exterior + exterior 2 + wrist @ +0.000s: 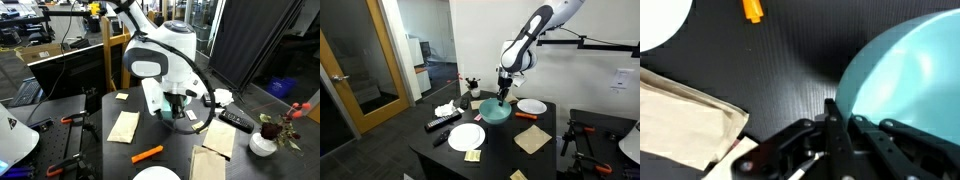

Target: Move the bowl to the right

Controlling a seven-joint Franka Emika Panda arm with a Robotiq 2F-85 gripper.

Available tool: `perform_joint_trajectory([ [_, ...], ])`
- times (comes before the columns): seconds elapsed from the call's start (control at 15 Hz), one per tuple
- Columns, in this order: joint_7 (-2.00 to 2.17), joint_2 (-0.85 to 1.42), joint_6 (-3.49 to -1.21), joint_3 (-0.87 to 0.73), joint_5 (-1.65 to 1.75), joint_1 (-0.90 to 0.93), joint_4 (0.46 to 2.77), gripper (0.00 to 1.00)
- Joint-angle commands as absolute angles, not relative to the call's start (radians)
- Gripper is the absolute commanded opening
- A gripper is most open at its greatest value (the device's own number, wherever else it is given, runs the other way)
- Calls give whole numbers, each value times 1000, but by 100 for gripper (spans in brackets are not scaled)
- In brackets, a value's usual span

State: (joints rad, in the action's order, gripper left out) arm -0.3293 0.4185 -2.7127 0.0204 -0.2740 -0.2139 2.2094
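Observation:
I should release the teal bowl on the black table (171, 117) behind the orange marker, near the small card.
The teal bowl (495, 113) is held in my gripper above the black table (500, 150). In an exterior view only a sliver of it (186, 117) shows below the arm. In the wrist view the bowl (908, 70) fills the right side. My gripper (502, 98) points down at the bowl's near rim. In the wrist view its fingers (836, 118) are close together at the rim's edge and look shut on it. The inner finger shows against the inside of the bowl.
White plates (466, 136) (531, 106) flank the bowl. Nearby lie a beige napkin (685, 115), an orange marker (753, 9) and a black remote (444, 122). A white vase with flowers (264, 140) stands at the table's edge. Another napkin (124, 126) lies beside the arm.

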Motion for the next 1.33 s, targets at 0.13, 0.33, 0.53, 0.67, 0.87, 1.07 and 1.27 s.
perform_joint_trajectory([
  [0.13, -185, 411, -2751, -34, -203, -190, 2225, 1],
  [0.33, -118, 423, -2754, -63, -163, -171, 2220, 1],
  [0.53, -60, 439, -2757, -85, -129, -151, 2215, 1],
  [0.67, -27, 453, -2759, -96, -113, -139, 2211, 1],
  [0.87, 10, 470, -2759, -103, -99, -127, 2207, 1],
  [1.07, 28, 483, -2760, -108, -94, -116, 2205, 1],
  [1.27, 46, 490, -2759, -119, -90, -104, 2205, 1],
])
